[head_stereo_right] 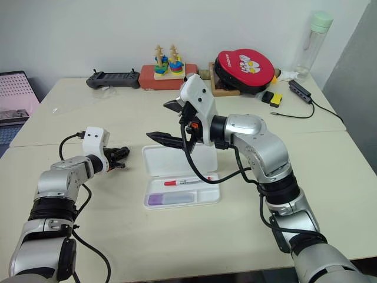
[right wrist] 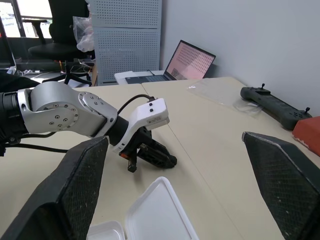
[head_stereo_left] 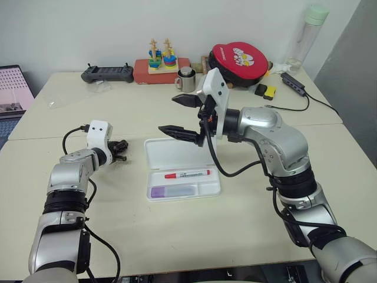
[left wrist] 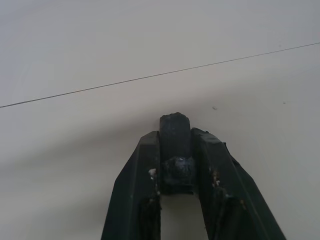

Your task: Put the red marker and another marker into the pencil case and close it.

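Observation:
I should release the small dark block from my left gripper in the pencil case's empty corner compartment (head_stereo_left: 209, 187), past the clear end of the purple-capped marker.
The pencil case (head_stereo_left: 171, 152) lies open at the table's middle, its lid flat toward the back. In its tray lie the red marker (head_stereo_left: 187, 174) and, nearer the front, the purple-capped marker (head_stereo_left: 172, 191). My right gripper (head_stereo_left: 167, 114) hangs open above the lid, pointing left, with nothing between its fingers. To the left of the case, low over the table, my left gripper (head_stereo_left: 122, 150) is shut on a small dark block (left wrist: 175, 127), which sticks out between its fingertips in the left wrist view.
Along the back edge stand a black controller (head_stereo_left: 106, 73), a red box with stacking toys (head_stereo_left: 160, 68), a metal cup (head_stereo_left: 187, 79), a red round case (head_stereo_left: 238, 61) and a tall bottle (head_stereo_left: 307, 32). A laptop (head_stereo_left: 10, 94) sits far left.

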Robot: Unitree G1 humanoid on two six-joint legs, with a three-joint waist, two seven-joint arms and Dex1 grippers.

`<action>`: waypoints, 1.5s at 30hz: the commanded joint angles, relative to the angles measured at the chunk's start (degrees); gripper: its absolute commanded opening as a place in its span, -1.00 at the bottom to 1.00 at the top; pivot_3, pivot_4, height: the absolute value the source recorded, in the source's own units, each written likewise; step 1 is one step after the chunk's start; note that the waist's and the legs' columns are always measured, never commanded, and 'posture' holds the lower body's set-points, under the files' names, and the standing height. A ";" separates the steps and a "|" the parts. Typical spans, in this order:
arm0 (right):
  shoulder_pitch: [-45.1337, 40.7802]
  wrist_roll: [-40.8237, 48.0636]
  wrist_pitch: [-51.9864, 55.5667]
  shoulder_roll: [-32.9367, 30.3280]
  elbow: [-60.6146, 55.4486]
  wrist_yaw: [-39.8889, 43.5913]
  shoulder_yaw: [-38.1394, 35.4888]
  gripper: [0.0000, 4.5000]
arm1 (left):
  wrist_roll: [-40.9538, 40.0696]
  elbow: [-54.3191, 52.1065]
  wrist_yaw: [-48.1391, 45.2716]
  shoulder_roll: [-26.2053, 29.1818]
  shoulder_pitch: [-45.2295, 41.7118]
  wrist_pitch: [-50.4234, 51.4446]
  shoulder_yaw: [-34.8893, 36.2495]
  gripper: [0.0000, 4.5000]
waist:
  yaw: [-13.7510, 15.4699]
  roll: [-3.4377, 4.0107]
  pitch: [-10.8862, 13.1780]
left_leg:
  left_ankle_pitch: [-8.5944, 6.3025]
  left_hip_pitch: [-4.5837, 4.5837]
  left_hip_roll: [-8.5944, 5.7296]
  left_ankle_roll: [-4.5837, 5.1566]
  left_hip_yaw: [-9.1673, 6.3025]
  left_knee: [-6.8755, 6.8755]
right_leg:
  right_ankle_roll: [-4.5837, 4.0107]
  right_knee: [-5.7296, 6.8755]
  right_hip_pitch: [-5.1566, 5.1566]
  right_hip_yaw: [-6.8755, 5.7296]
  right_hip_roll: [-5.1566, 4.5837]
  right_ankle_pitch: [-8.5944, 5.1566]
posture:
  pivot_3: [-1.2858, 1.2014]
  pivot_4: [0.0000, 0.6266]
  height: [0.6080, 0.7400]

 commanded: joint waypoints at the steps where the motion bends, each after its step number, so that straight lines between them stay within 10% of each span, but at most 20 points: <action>1: -1.43 0.80 -1.44 0.03 -0.81 -0.06 -1.13 1.00 | 0.65 -0.21 0.68 -0.10 0.98 1.17 0.48 -0.78 | 0.00 0.00 0.00 | 0.00 0.00 0.00 0.00 0.00 0.00 | 0.00 0.00 0.00 0.00 0.00 0.00 | 0.03 -0.52 1.00; 12: 2.83 10.29 6.52 -10.90 -8.47 8.03 -6.77 1.00 | -13.44 -23.70 -8.34 -2.28 -2.99 -1.51 5.55 -0.79 | 0.96 -0.12 0.05 | 0.00 -0.44 -0.01 0.00 -0.45 0.17 | 0.01 -0.20 -0.04 -0.20 -0.07 0.02 | 0.03 -0.52 1.00; 19: 10.32 14.31 11.82 -22.67 -16.62 10.46 -8.50 1.00 | -18.36 -41.04 -25.00 -0.52 -2.16 3.52 -10.57 -0.79 | 0.59 -0.09 0.05 | 0.00 -0.50 -0.10 0.00 -0.48 0.11 | 0.02 -0.25 -0.03 -0.18 -0.20 0.02 | 0.03 -0.52 1.00; 29: 18.03 13.89 15.26 -30.30 -25.17 7.14 -5.72 1.00 | -9.60 -35.62 -32.52 -3.73 -2.49 -0.19 -27.06 -0.79 | 0.97 -0.09 0.08 | -0.01 -0.20 0.04 0.02 0.05 0.08 | 0.04 -0.23 0.10 0.13 -0.02 0.03 | 0.03 -0.52 1.00; 45: 20.78 15.47 16.63 -29.65 -27.69 3.03 -5.00 1.00 | -3.72 -38.36 -34.07 -3.24 2.55 -0.14 -32.88 -0.79 | 1.47 -0.10 0.08 | -0.01 -0.22 0.03 0.02 0.04 0.07 | 0.05 -0.27 0.08 0.12 -0.03 0.04 | 0.03 -0.52 1.00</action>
